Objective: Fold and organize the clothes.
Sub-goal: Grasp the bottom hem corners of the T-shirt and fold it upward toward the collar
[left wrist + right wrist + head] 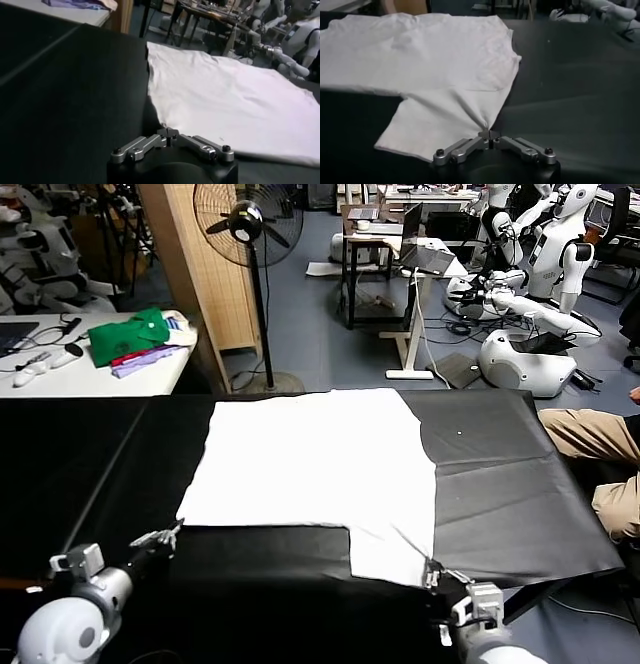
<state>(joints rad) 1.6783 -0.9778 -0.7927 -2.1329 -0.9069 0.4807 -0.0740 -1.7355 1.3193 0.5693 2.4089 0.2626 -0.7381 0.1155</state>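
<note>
Next, my right gripper lets go of the near sleeve's outer corner on the white T-shirt (425, 475) (512, 64), by the near end of the T-shirt's neckline.
The clothes, a plain white T-shirt (310, 459), lie flat on the black table (500, 484) with one sleeve sticking out toward me. No lettering shows. My left gripper (172, 534) is at the shirt's near left corner, shut on that corner of the shirt (225, 100); the left wrist view shows the gripper (168, 134) pinching the cloth's tip. My right gripper (432, 569) is at the near sleeve's outer corner. In the right wrist view this gripper (488, 134) is shut on the shirt (435, 65), and the cloth puckers into folds at the pinch.
A white side table (90, 374) at the back left carries a green garment (128, 336) and a purple cloth (150, 362). A standing fan (248, 224) is behind the table. A person's legs (600, 444) are at the right edge.
</note>
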